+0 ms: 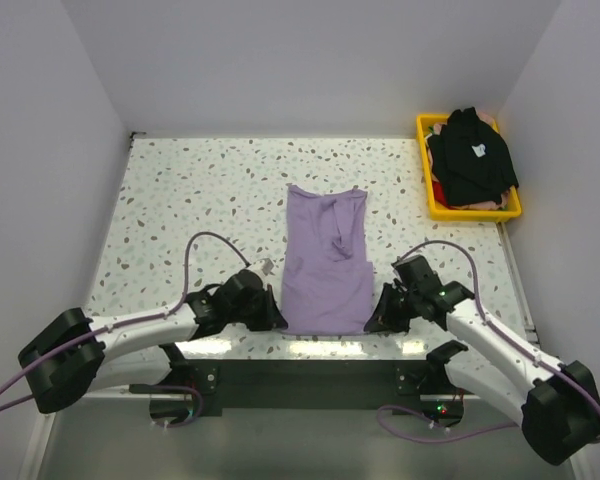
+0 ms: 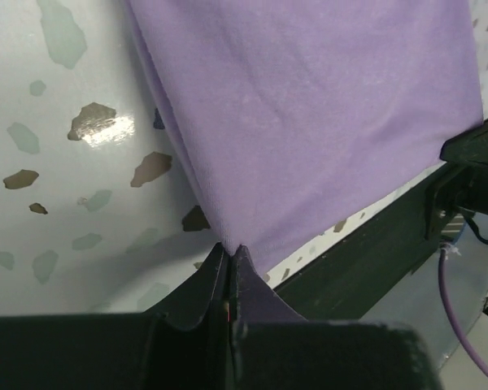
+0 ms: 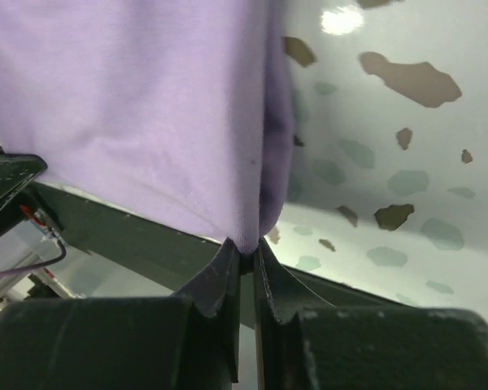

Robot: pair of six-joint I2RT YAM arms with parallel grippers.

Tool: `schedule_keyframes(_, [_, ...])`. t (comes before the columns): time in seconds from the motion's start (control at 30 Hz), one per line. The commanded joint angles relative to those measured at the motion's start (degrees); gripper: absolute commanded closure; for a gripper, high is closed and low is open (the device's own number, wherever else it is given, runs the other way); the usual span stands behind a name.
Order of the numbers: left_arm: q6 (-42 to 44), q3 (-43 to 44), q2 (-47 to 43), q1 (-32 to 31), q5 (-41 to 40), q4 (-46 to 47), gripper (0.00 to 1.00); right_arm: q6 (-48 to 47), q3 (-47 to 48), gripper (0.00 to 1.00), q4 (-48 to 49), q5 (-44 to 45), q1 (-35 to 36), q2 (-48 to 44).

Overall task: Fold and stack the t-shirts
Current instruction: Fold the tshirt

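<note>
I need to release the lavender-purple t-shirt's near corner with my right gripper on its far corner (image 1: 353,187) toward the yellow basket. That near corner is at the table's front edge now.
The lavender-purple t-shirt (image 1: 326,262) lies folded lengthwise in a long strip on the speckled table, its near end at the table's front edge. My left gripper (image 1: 276,318) is shut on its near left corner, seen up close in the left wrist view (image 2: 230,249) with the shirt (image 2: 309,114) stretching away. My right gripper (image 1: 372,322) is shut on the near right corner, seen in the right wrist view (image 3: 246,250) under the shirt (image 3: 138,106). The black t-shirt (image 1: 470,155) with a small white mark lies piled in the yellow basket (image 1: 435,205) at the far right.
The table's front edge (image 1: 320,345) runs just under both grippers, with a dark frame below it. Grey walls close in the table on the left, back and right. Reddish and peach cloth shows under the black shirt in the basket.
</note>
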Motion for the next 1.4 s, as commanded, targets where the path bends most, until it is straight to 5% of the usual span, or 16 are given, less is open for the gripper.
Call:
schedule_keyframes(0.0, [-1.6, 3.8, -3.6, -0.3, 0.1, -5.5, 1.00, -4.1, 6.5, 1.00, -8.1, 2.9, 0.1, -3.8])
schedule_keyframes(0.4, [-0.4, 8.7, -0.8, -0.1, -1.1, -3.0, 1.00, -9.9, 12.4, 1.00, -3.5, 7.4, 0.2, -1.3])
schedule_keyframes(0.77, [4.5, 25.1, 9.1, 6.0, -0.4, -3.7, 1.00, -12.3, 25.2, 1.00, 1.8, 15.1, 0.0, 6.4])
schedule_keyframes(0.9, [5.9, 31.0, 13.4, 12.9, 2.5, -2.7, 1.00, -13.4, 32.1, 1.00, 4.9, 16.7, -2.6, 14.1])
schedule_keyframes(1.37, [1.7, 57.2, 44.6, 31.3, 16.2, 8.0, 1.00, -11.1, 68.3, 1.00, 15.6, 1.3, -14.3, 61.3])
